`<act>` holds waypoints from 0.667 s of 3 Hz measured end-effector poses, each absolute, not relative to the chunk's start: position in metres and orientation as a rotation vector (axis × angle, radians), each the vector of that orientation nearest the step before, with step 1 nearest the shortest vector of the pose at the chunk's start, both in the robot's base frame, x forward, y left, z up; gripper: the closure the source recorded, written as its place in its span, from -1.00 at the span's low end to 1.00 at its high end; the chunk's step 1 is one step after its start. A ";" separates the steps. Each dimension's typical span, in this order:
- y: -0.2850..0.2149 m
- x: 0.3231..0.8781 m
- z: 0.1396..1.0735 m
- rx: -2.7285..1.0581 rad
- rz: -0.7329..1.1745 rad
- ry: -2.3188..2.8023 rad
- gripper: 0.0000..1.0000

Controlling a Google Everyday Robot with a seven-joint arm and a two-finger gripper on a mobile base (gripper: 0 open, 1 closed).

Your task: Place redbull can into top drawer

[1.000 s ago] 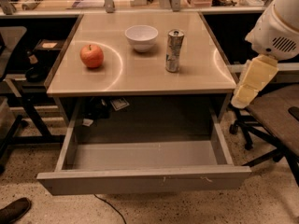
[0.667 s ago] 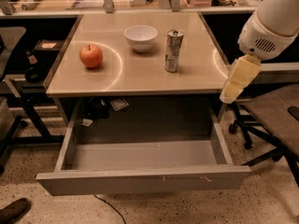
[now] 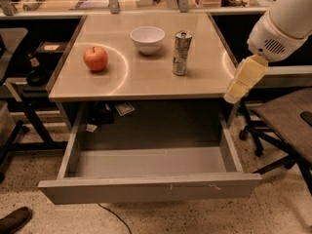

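I will move my gripper next to the upper half (image 3: 182,47) of the redbull can beside the white bowl and close it there.
The redbull can (image 3: 181,52), slim and silver, stands upright on the beige table top (image 3: 146,77), right of the white bowl. The top drawer (image 3: 151,184) is pulled wide open below the table's front edge, and its grey inside holds nothing. My gripper (image 3: 236,92), with pale yellow fingers pointing down and left, hangs at the table's right front corner, to the right of the can and apart from it. It holds nothing that I can see.
A white bowl (image 3: 147,39) and a red apple (image 3: 96,58) sit on the table. An office chair (image 3: 287,126) stands at the right, close under my arm. A dark stand (image 3: 24,96) is at the left. A shoe (image 3: 14,221) shows at the bottom left.
My arm and gripper have moved left and slightly up, from beside the table's right edge to its right front corner. The can, bowl, apple and drawer have not moved.
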State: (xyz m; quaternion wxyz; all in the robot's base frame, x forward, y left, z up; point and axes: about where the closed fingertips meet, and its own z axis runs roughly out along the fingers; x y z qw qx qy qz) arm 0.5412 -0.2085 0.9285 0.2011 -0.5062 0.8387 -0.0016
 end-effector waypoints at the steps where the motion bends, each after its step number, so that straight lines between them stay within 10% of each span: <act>1: -0.199 0.575 0.927 -1.294 0.100 2.311 -1.00; 2: -0.181 0.610 0.920 -1.230 0.204 2.279 -1.00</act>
